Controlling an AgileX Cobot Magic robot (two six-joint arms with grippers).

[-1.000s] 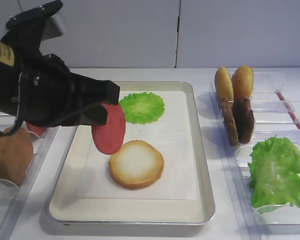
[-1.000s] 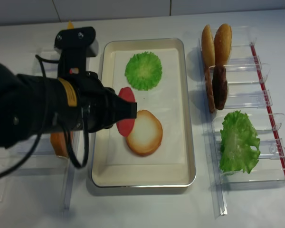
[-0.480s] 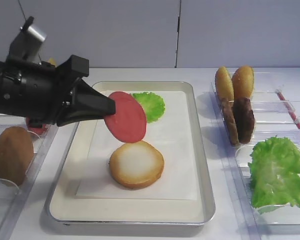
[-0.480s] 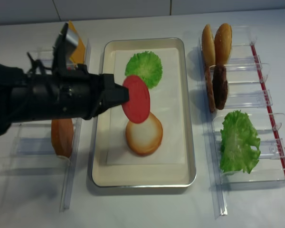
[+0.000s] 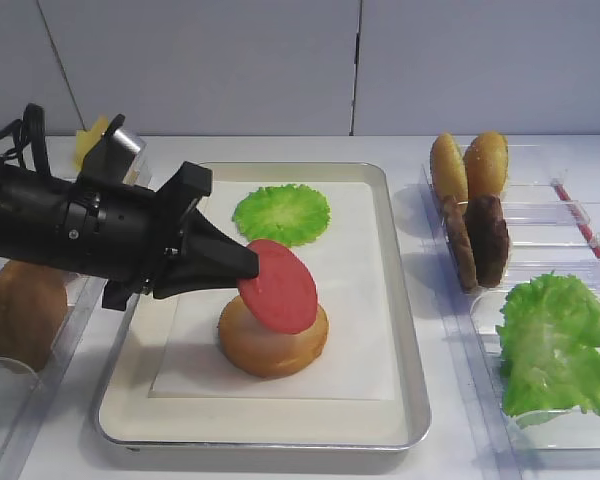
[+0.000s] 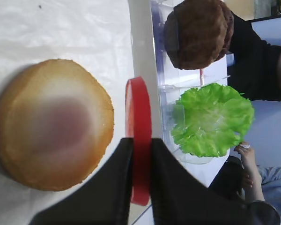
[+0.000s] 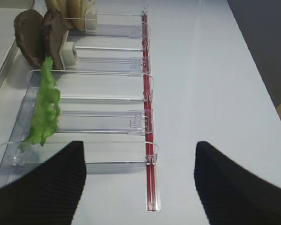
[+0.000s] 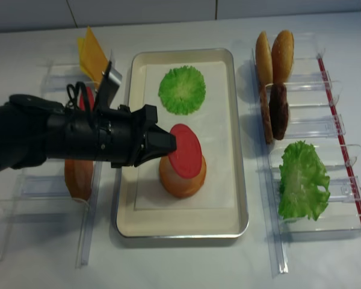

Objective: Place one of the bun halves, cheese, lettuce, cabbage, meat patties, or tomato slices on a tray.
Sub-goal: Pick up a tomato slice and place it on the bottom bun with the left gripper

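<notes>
Next, the left gripper releases the red tomato slice onto the bun half (image 8: 182, 166) (image 6: 55, 115) that lies on the paper-lined tray.
My left gripper (image 5: 246, 268) is shut on a red tomato slice (image 5: 278, 286), pinching its edge between both fingers (image 6: 117, 180). The slice (image 8: 185, 150) hangs tilted just over a bun half (image 8: 182, 180) that lies cut face up on the paper-lined tray (image 8: 241, 180); I cannot tell whether they touch. In the left wrist view the slice (image 6: 138, 110) stands edge-on beside the bun half (image 6: 51, 124). A lettuce leaf (image 5: 281, 213) lies at the tray's far end. My right gripper (image 7: 140, 187) is open and empty over bare table beside the right racks.
Clear racks on the right hold two bun halves (image 8: 274, 55), meat patties (image 8: 277, 111) and lettuce (image 8: 301, 180). The left racks hold cheese (image 8: 91, 48) and another bun half (image 8: 78, 177). A red strip (image 7: 148, 154) edges the right racks.
My left gripper carried the tomato slice from the tray's left side rightward and down over the bun half, and the arm has lowered and levelled out.
</notes>
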